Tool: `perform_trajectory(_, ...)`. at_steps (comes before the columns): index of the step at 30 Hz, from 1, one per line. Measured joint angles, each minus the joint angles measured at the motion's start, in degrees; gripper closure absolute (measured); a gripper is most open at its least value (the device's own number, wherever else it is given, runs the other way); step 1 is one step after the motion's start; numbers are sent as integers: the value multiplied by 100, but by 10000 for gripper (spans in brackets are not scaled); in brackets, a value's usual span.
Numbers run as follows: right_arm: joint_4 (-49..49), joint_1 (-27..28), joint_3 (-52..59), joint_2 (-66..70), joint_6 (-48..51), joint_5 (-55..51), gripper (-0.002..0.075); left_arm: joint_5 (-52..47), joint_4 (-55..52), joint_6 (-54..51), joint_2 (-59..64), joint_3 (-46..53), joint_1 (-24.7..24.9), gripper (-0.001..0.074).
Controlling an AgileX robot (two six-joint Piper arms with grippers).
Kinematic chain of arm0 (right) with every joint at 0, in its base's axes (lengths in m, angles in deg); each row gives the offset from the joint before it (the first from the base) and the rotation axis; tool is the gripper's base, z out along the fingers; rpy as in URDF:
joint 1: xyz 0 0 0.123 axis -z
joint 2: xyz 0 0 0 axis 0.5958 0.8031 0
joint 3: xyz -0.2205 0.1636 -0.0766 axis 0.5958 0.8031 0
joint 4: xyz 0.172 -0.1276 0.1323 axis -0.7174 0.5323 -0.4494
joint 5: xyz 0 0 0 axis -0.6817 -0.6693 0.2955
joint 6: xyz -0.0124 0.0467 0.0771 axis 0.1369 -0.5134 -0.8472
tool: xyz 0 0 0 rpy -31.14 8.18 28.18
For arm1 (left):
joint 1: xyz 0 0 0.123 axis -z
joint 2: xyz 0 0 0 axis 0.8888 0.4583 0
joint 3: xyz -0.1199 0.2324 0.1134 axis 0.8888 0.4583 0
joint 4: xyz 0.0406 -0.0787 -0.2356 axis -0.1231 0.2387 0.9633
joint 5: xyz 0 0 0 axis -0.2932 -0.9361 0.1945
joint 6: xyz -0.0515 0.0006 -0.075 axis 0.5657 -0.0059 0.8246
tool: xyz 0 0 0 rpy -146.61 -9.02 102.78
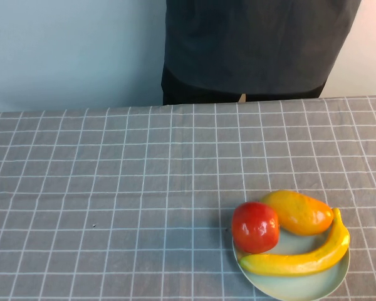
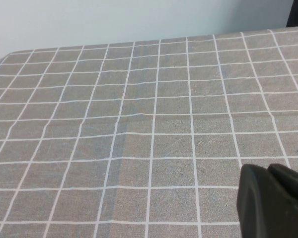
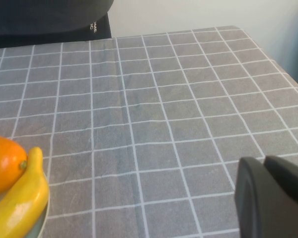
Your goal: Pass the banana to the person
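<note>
Next, my right gripper goes to the middle [image 1: 296, 264] of the yellow banana, between the banana's green end and its bend, and closes there.
The long yellow banana [image 1: 301, 258] lies along the front edge of a pale plate [image 1: 301, 287] at the table's front right. It also shows in the right wrist view [image 3: 20, 203]. The person [image 1: 257, 44], in a dark grey shirt, stands behind the table's far edge and also shows in the right wrist view [image 3: 44, 15]; no hand is visible. Neither gripper appears in the high view. My left gripper [image 2: 268, 168] hangs over bare cloth, its fingers together and empty. My right gripper [image 3: 263, 161] is shut and empty, off to the side of the plate.
A red apple [image 1: 255, 227] and a stubby orange-yellow fruit [image 1: 299, 212] share the plate with the banana, both touching it. A grey checked cloth [image 1: 113, 188] covers the table. A pale wall stands behind.
</note>
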Motion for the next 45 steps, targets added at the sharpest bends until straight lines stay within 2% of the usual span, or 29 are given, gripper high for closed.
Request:
perform_trajectory(21,-29,0,0,0,0,129,733,0,0,0,0,0,0,739)
perform_trajectory(26,-1158,0,0,0,-407,647,733,0,0,0,0,0,0,739)
perform_trajectory(36,-2628,0,0,0,-470,1527,733,0,0,0,0,0,0,739)
perform_trajectory(41,-2667,0,0,0,-470,1565,733,0,0,0,0,0,0,739)
perform_trajectory(45,-3106,0,-43,0,-470,1518,732,0,0,0,0,0,0,739)
